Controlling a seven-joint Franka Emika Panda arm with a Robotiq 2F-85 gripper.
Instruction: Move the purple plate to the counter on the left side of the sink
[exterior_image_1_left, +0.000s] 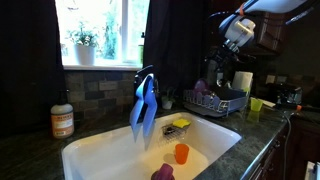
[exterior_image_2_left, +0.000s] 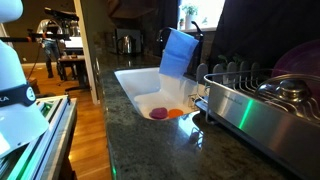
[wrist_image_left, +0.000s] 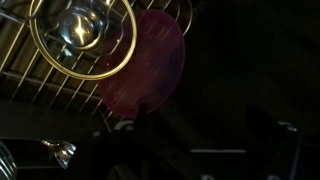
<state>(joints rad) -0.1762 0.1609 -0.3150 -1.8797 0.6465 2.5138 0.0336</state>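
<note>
Next, my gripper needs to go to the purple plate's top edge (exterior_image_1_left: 201, 82) (wrist_image_left: 172, 88), where it stands up out of the wire dish rack, and close there.
The purple plate (wrist_image_left: 150, 62) stands on edge in the wire dish rack (exterior_image_1_left: 228, 101), to the right of the sink (exterior_image_1_left: 120, 150). It also shows in both exterior views (exterior_image_1_left: 203, 89) (exterior_image_2_left: 300, 62). My gripper (wrist_image_left: 197, 125) hangs above the rack with its dark fingers spread apart, open and empty, the plate just beyond its left finger. In an exterior view the gripper (exterior_image_1_left: 223, 63) is over the rack below the white wrist. The dark stone counter (exterior_image_1_left: 30, 155) lies left of the sink. A blue cloth (exterior_image_1_left: 144, 108) drapes the faucet.
A clear glass lid (wrist_image_left: 82, 35) lies in the rack beside the plate. In the sink are an orange cup (exterior_image_1_left: 181, 152), a small purple lump (exterior_image_1_left: 162, 172) and a yellow sponge (exterior_image_1_left: 181, 123). A bottle (exterior_image_1_left: 62, 120) stands on the left counter. A yellow cup (exterior_image_1_left: 255, 107) is right of the rack.
</note>
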